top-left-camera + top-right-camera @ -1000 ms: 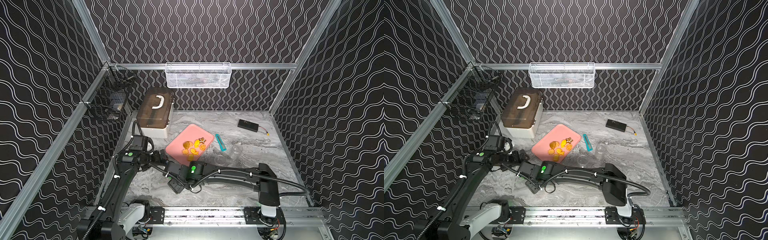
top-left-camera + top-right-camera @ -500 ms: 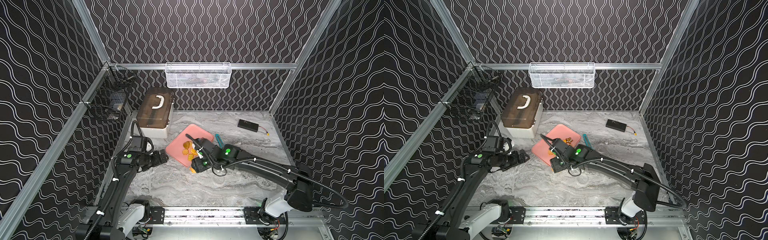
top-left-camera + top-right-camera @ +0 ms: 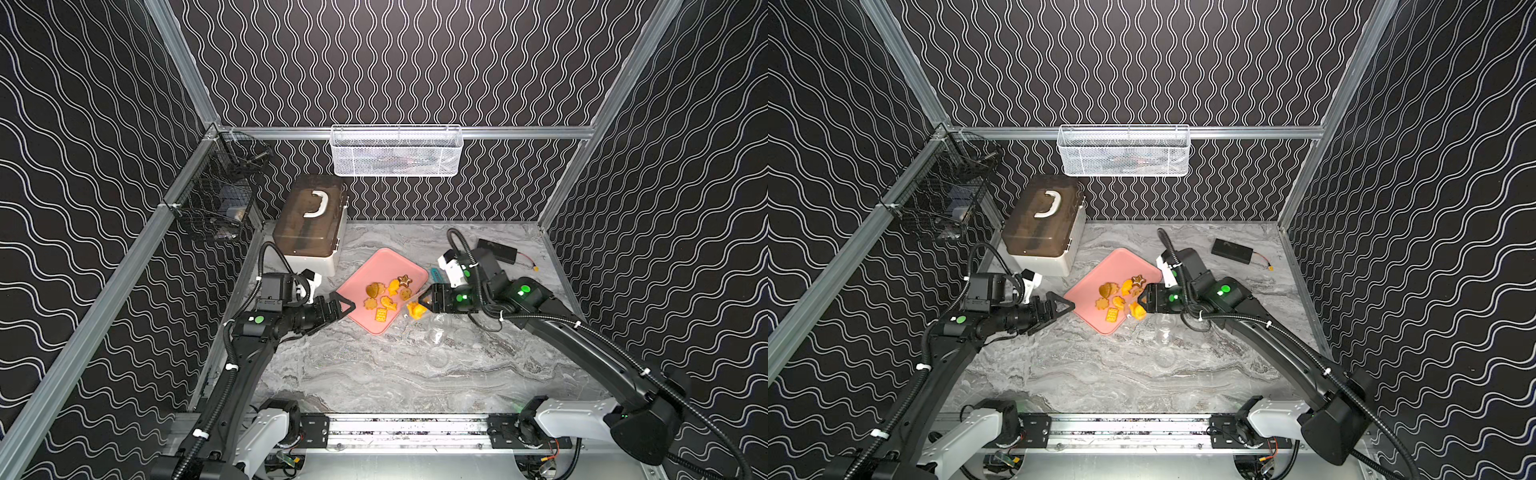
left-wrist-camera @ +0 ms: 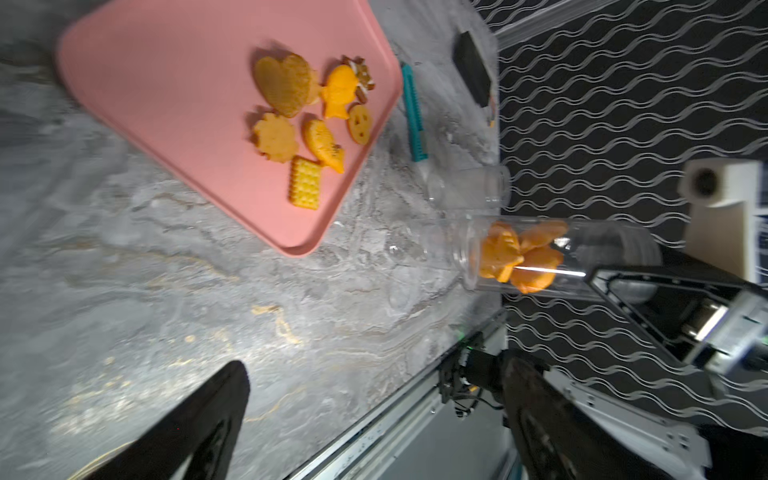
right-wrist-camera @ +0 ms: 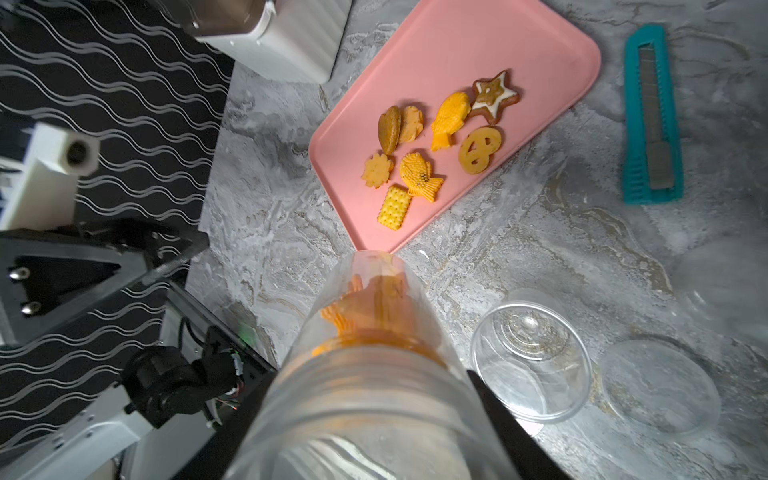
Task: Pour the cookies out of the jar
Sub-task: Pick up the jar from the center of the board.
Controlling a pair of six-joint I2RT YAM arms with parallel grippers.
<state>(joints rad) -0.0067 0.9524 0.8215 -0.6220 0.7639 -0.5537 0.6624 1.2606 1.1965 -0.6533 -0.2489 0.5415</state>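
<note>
My left gripper is to grab the clear jar next by its cookie-filled end (image 3: 416, 309) (image 4: 516, 257), opposite the end that my right gripper is holding.
A clear jar (image 3: 415, 309) (image 3: 1136, 311) lies tilted on its side in the air, base toward the front right edge of a pink tray (image 3: 374, 266) (image 3: 1100, 282). My right gripper (image 3: 430, 299) (image 5: 374, 415) is shut on the jar (image 5: 374, 374). Several orange cookies (image 4: 515, 257) (image 5: 374, 307) sit inside near the base. Several more cookies (image 3: 384, 297) (image 5: 436, 145) lie on the tray, among them a heart, a rectangle and a brown star. My left gripper (image 3: 343, 305) (image 4: 374, 374) is open and holds nothing, just off the tray's left edge.
A teal utility knife (image 5: 652, 116) lies right of the tray. A clear cup (image 5: 532, 353) and a clear lid (image 5: 660, 386) rest on the marble below the jar. A brown-lidded box (image 3: 311, 224) stands back left, with a black device (image 3: 496, 249) back right. Wire baskets (image 3: 397, 151) hang on the walls.
My right arm has swung from in front of the tray to its right side, carrying the jar. The left gripper has shifted slightly toward the tray and stays open.
</note>
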